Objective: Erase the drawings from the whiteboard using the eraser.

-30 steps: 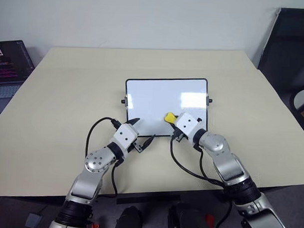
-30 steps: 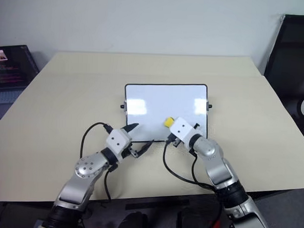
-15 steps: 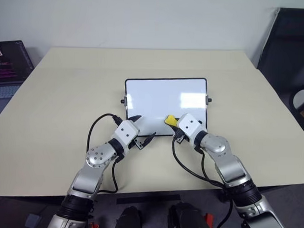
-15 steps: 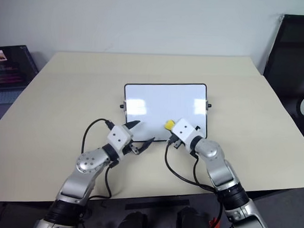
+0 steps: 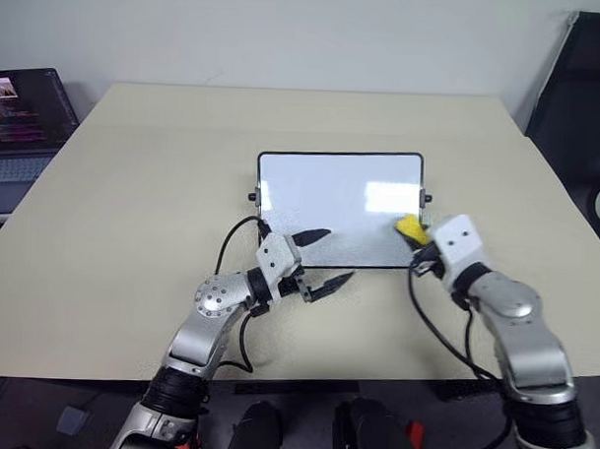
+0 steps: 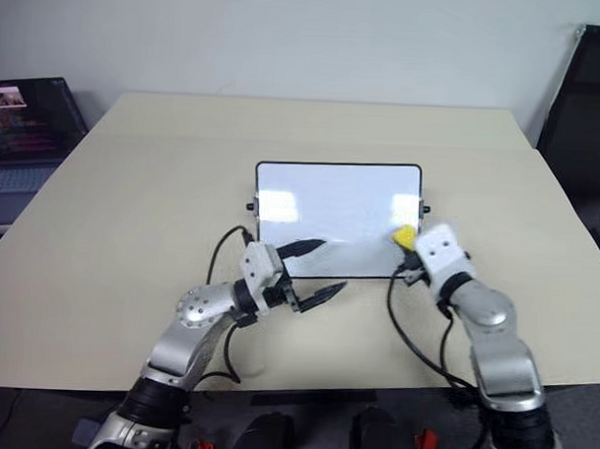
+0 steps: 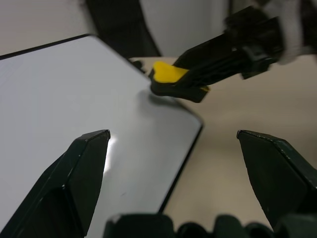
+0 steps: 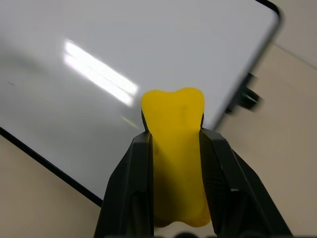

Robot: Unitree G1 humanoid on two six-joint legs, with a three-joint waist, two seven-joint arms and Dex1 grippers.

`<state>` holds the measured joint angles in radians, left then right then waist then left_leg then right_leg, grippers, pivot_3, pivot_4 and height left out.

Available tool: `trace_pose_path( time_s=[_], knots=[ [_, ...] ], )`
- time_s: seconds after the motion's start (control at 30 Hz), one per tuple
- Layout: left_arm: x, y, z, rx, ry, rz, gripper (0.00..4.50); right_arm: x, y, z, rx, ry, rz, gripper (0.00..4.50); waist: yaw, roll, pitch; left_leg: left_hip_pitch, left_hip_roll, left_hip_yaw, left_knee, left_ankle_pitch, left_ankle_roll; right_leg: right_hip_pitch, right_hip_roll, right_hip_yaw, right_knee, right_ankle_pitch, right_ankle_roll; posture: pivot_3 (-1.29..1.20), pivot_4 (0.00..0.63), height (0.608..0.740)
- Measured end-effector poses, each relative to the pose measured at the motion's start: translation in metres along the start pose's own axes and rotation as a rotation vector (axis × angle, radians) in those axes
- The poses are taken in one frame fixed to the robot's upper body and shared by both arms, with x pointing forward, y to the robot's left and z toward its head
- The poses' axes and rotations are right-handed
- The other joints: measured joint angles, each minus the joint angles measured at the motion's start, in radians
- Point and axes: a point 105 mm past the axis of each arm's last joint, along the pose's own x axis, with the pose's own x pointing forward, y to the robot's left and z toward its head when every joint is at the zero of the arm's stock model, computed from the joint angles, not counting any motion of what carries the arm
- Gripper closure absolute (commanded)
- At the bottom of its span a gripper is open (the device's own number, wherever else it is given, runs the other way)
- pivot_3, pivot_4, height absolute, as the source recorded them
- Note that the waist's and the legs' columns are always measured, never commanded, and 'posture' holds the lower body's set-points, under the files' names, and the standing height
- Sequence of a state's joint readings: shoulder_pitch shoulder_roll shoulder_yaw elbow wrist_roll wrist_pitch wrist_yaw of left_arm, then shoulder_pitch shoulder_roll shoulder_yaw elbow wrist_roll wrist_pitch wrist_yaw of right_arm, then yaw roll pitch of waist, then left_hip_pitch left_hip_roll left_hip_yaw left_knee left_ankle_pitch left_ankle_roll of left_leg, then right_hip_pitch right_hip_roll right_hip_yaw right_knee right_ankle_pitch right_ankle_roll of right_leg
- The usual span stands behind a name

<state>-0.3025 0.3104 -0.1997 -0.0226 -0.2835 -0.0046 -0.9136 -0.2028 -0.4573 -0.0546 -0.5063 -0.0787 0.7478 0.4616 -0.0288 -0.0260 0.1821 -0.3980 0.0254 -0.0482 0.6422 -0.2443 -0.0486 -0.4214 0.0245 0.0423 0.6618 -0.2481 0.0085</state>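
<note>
The yellow eraser will go down from my right gripper onto the bare table (image 5: 475, 268) next to the whiteboard, toward the side where the dark chair is.
The whiteboard (image 5: 321, 186) lies flat on the middle of the table, white with a thin black frame. The drawings are out of view; the board's face reads plain white with glare patches. The yellow eraser (image 5: 410, 227) sits over the board's near right corner, with my right gripper (image 8: 174, 136) shut on it. In the right wrist view the eraser (image 8: 174, 119) sticks out past the fingertips above the board (image 8: 99, 44). My left gripper (image 5: 328, 257) stands open at the board's near edge, pointing right toward the eraser (image 7: 171, 74), nothing between its fingers.
An open laptop (image 5: 23, 116) stands at the table's far left. A dark chair (image 5: 581, 87) is beyond the table's right side. Bare beige table (image 5: 134, 179) surrounds the board. Black cables loop from both wrists.
The camera has shifted. My right gripper carried the eraser rightward along the board's near edge to its right corner. My left gripper swung to the right and now points along that edge.
</note>
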Motion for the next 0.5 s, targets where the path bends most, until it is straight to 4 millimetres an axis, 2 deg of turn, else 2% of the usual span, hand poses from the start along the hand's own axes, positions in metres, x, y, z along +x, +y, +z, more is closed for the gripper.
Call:
trace_pose_path(
  time_s=[0.17, 0.3, 0.5],
  knots=[
    [0.005, -0.007, 0.001, -0.067, -0.02, -0.128, 0.0, -0.015, -0.015, -0.016, 0.057, 0.11, -0.03, 3.52, -0.007, 0.0, 0.0, 0.001, 0.001, 0.0, 0.0, 0.0, 0.0, 0.0, 0.003, 0.0, 0.001, 0.0, 0.0, 0.0, 0.15, 0.74],
    [0.006, -0.014, -0.002, -0.134, 0.0, -0.259, 0.0, -0.021, -0.029, -0.032, 0.268, 0.206, -0.098, 3.52, -0.006, 0.001, 0.0, 0.001, 0.001, 0.001, 0.001, 0.0, 0.0, 0.0, 0.004, 0.0, 0.001, 0.0, 0.0, 0.0, 0.15, 0.74],
    [0.002, -0.013, -0.011, -0.17, 0.047, -0.33, 0.0, -0.02, -0.029, -0.046, 0.395, 0.296, -0.099, 3.52, -0.004, 0.001, 0.0, 0.001, 0.001, 0.001, 0.001, 0.0, 0.0, 0.0, 0.004, 0.0, 0.001, 0.0, 0.0, 0.0, 0.15, 0.74]
  ],
)
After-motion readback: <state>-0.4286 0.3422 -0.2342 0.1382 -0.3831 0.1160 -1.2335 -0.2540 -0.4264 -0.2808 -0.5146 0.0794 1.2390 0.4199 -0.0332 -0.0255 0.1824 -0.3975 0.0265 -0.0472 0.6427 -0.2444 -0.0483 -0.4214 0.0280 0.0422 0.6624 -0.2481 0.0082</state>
